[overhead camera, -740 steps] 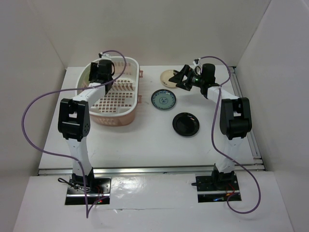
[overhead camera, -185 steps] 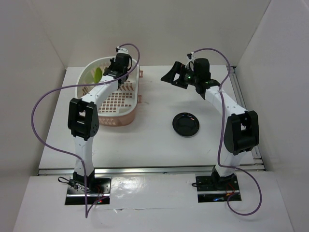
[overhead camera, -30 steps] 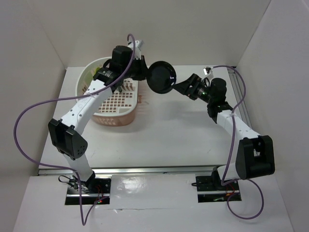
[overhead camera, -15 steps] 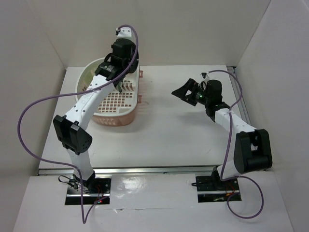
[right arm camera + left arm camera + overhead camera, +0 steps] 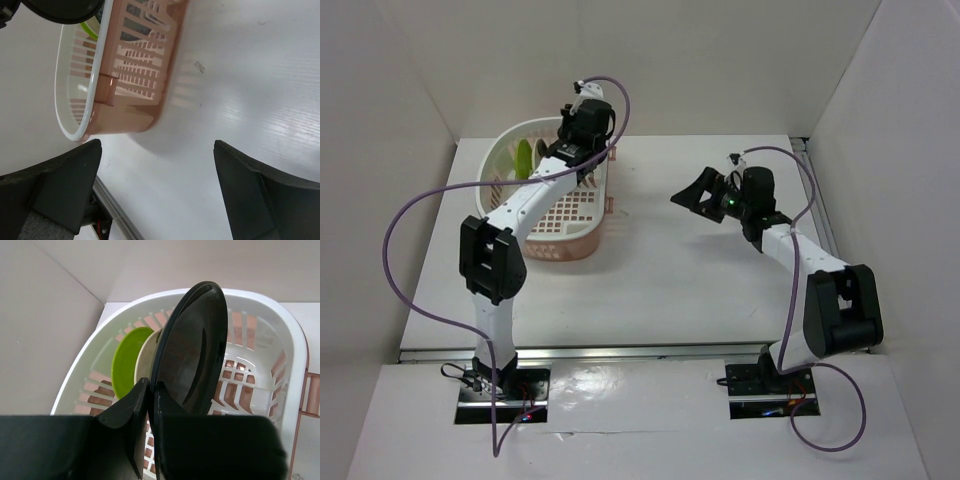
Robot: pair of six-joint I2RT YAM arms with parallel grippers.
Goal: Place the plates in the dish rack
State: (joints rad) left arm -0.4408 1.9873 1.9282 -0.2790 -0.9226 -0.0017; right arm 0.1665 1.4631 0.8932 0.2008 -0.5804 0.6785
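Note:
My left gripper will let go of the glossy black plate upright between the cream plate and the dish rack's side (image 5: 579, 148) (image 5: 217, 380).
My left gripper (image 5: 150, 386) is shut on the lower rim of the glossy black plate (image 5: 192, 350), holding it on edge above the dish rack (image 5: 282, 327). In the rack, a lime green plate (image 5: 126, 360) and a cream plate (image 5: 146, 359) stand upright just behind the black one. From above, my left gripper (image 5: 577, 142) hangs over the far end of the rack (image 5: 555, 245), beside the green plate (image 5: 524, 158). My right gripper (image 5: 690, 190) hovers open and empty over the table, right of the rack. Its wrist view shows the gripper (image 5: 156, 147), the rack's side (image 5: 135, 65) and the black plate's edge (image 5: 65, 10).
White walls enclose the table on the left, back and right. A metal rail (image 5: 640, 350) runs along the near table edge. A purple cable (image 5: 410, 215) loops off the left arm, and another (image 5: 790, 160) arcs over the right arm.
A second ago the black plate hung between both grippers in mid air. My left gripper has since swung it left over the rack, and the open right gripper has drawn back and lowered.

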